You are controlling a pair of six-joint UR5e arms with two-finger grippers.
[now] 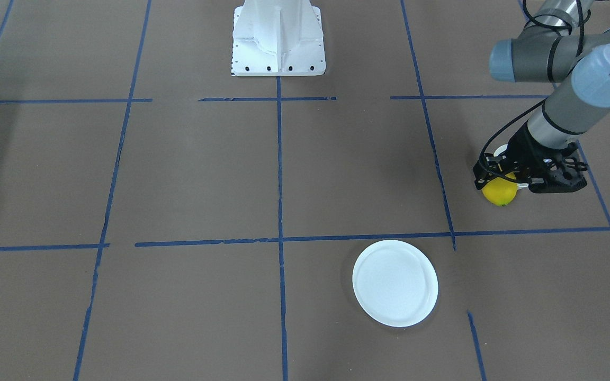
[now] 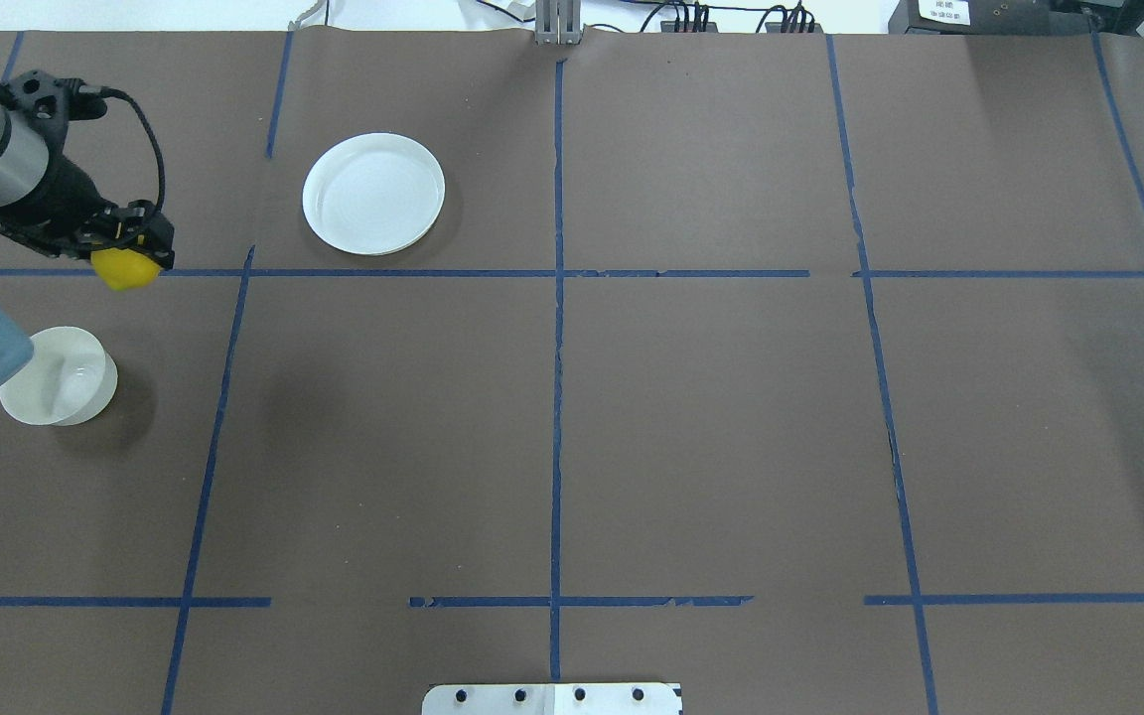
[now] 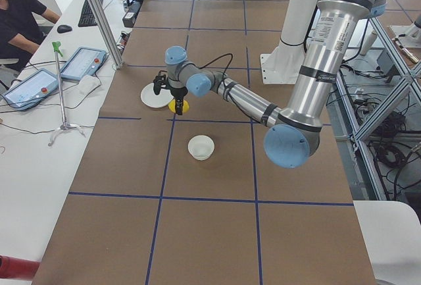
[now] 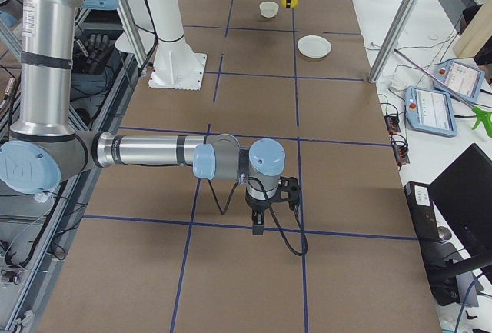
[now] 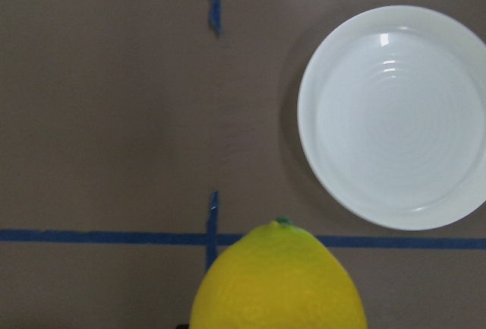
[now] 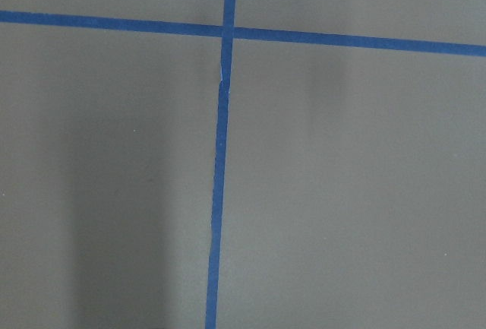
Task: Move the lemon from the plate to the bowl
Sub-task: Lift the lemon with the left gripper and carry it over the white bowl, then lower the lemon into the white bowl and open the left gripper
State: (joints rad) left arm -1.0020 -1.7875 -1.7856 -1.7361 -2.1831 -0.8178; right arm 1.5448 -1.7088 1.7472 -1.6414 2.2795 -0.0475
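Note:
I should release the yellow lemon from my left gripper inside the small white bowl (image 1: pixel 511 165), toward the side of the bowl that faces the white robot base. The lemon is held above the table now.
My left gripper (image 2: pixel 125 258) is shut on the yellow lemon (image 2: pixel 123 270) and holds it above the table, between the plate and the bowl. The lemon fills the bottom of the left wrist view (image 5: pixel 278 279), green tip up. The flat white plate (image 2: pixel 373 194) lies empty to the gripper's right and further out; it also shows in the left wrist view (image 5: pixel 395 116). The small deep white bowl (image 2: pixel 61 377) stands nearer the robot, partly behind my left gripper in the front view. My right gripper (image 4: pixel 257 225) points down over bare table, far from these things; I cannot tell if it is open.
Blue tape lines (image 2: pixel 557 298) divide the brown table into a grid. The white robot base (image 1: pixel 278 37) stands at the robot's edge. An operator (image 3: pixel 20 15), tablets (image 3: pixel 82 61) and a metal post (image 3: pixel 99 15) are on the side bench beyond the table.

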